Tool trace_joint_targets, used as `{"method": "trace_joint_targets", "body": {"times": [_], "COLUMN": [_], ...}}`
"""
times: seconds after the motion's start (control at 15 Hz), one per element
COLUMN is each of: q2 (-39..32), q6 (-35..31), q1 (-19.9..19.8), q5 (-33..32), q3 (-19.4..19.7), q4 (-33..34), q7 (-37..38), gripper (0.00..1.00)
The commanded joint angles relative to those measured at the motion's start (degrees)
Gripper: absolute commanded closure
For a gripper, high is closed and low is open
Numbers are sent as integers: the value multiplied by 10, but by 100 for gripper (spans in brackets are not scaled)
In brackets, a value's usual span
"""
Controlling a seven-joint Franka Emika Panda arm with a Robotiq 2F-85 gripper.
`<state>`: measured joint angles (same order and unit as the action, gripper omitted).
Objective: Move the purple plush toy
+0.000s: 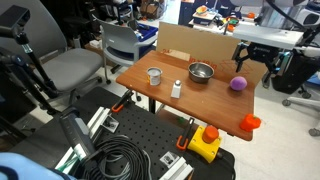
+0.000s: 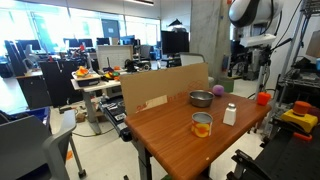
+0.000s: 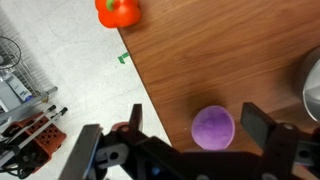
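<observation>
Next, I go down and close my gripper on the sides of the purple plush toy (image 1: 238, 84) (image 3: 213, 128), the round violet ball near the metal bowl.
The purple plush toy (image 3: 213, 127) is a small round violet ball lying on the wooden table. It shows in both exterior views (image 1: 238, 84) (image 2: 219, 92), near the table's far edge beside the small metal bowl (image 1: 201, 72). My gripper (image 3: 195, 125) hangs above the toy, open, with its two dark fingers wide apart on either side of it. In an exterior view the gripper (image 1: 253, 58) is above the toy, not touching it.
An orange-red bell pepper (image 3: 119, 12) (image 1: 250, 122) stands at the table corner. A tin can (image 1: 154, 76), a small white bottle (image 1: 176, 89) and a cardboard panel (image 1: 190, 42) are on the table. The table edge (image 3: 150, 95) runs close to the toy; floor and clutter lie beyond.
</observation>
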<state>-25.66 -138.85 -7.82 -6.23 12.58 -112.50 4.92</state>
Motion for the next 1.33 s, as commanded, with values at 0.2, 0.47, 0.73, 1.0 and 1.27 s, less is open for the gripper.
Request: {"method": "trace_joint_targets", "body": {"times": [0.2, 0.47, 0.73, 1.0, 1.27], "q2": [-153, -220, -256, -294, -324], "q6": [15, 76, 151, 172, 174], "q1": [-8, -13, -17, -16, -22], "q5": [45, 72, 94, 82, 73], "q3": [-6, -16, -30, -19, -9], "q4": [160, 251, 323, 372, 402], "q7": [82, 108, 103, 108, 108], "gripper": [0, 0, 0, 28, 58]}}
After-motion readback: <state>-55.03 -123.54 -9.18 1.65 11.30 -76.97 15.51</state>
